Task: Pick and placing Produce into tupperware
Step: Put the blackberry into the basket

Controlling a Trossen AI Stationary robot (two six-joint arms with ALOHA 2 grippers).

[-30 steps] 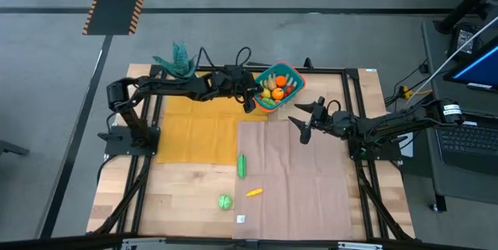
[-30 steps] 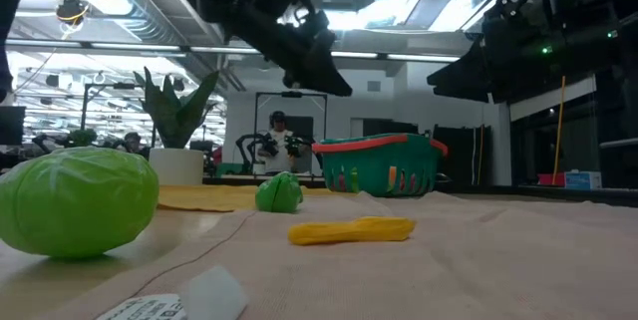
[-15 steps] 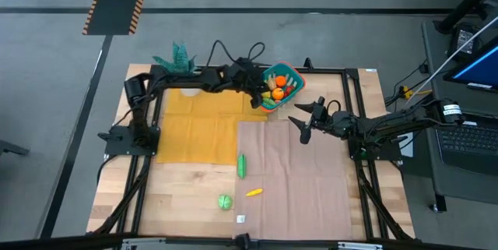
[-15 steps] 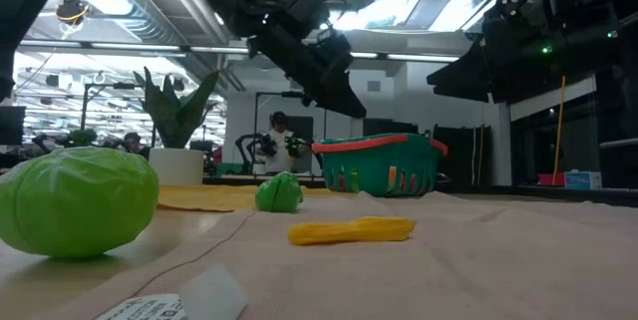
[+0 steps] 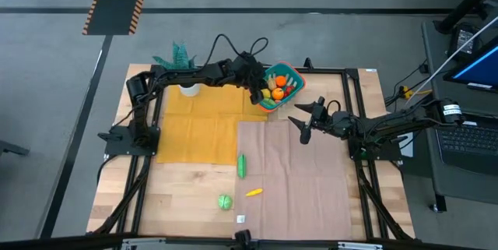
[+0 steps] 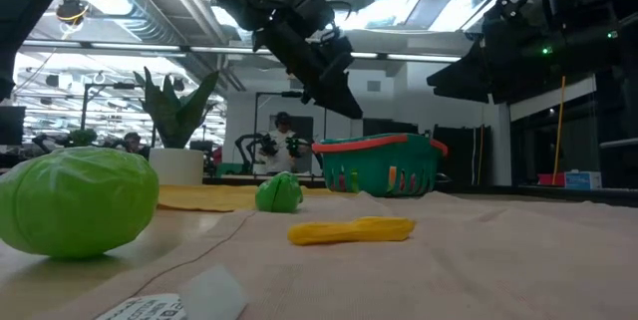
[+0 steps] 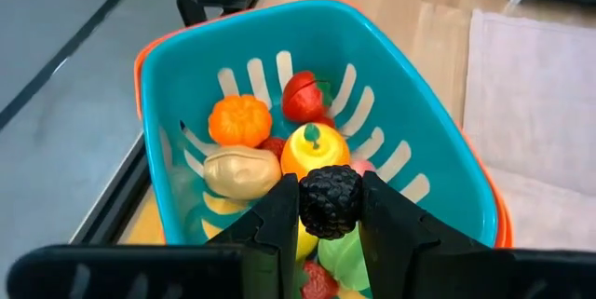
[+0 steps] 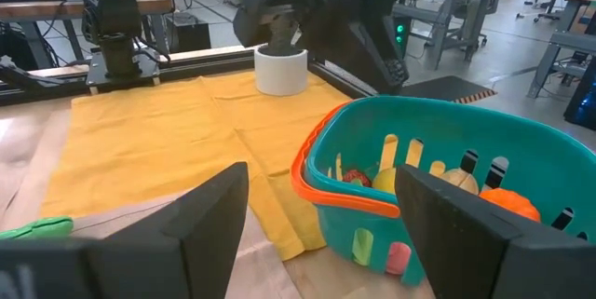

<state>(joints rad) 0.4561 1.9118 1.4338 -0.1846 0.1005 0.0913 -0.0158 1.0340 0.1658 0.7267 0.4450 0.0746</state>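
The robot's left gripper should release the black berry between the yellow and green pieces inside the teal tupperware [image 5: 265, 96] [image 7: 318, 242]. The berry now hangs over the tupperware.
The teal tupperware [image 5: 289, 72] with an orange-red rim [image 7: 279, 6] stands at the table's far middle. It holds several pieces of produce: an orange one [image 7: 239, 119], a red one [image 7: 303, 96], a yellow one [image 7: 315, 148] and a tan one [image 7: 240, 172]. My left gripper [image 5: 257, 93] hangs over its left side, shut on a small black berry [image 7: 328, 200]. My right gripper [image 5: 300, 125] waits open to the right of the tupperware, above the beige cloth. A long green piece [image 5: 241, 165], a yellow piece [image 5: 254, 192] and a round green piece [image 5: 225, 201] lie near the front. My left gripper pinches the black berry by its two opposite sides [image 7: 305, 202] between its two fingers [image 7: 279, 220], near their free ends. The fingers slant down from the table's left. The berry is lifted clear, above the produce inside the tupperware.
A teal plant [image 5: 179, 57] in a white pot [image 5: 189, 89] stands at the far left, on a yellow cloth [image 5: 194, 129]. A beige cloth [image 5: 303, 188] covers the right half. A small white tag [image 5: 240, 219] lies near the front edge.
My left gripper has carried the black berry toward the table's right, over the tupperware's left side, and has tipped further downward. It has stayed shut on the berry.
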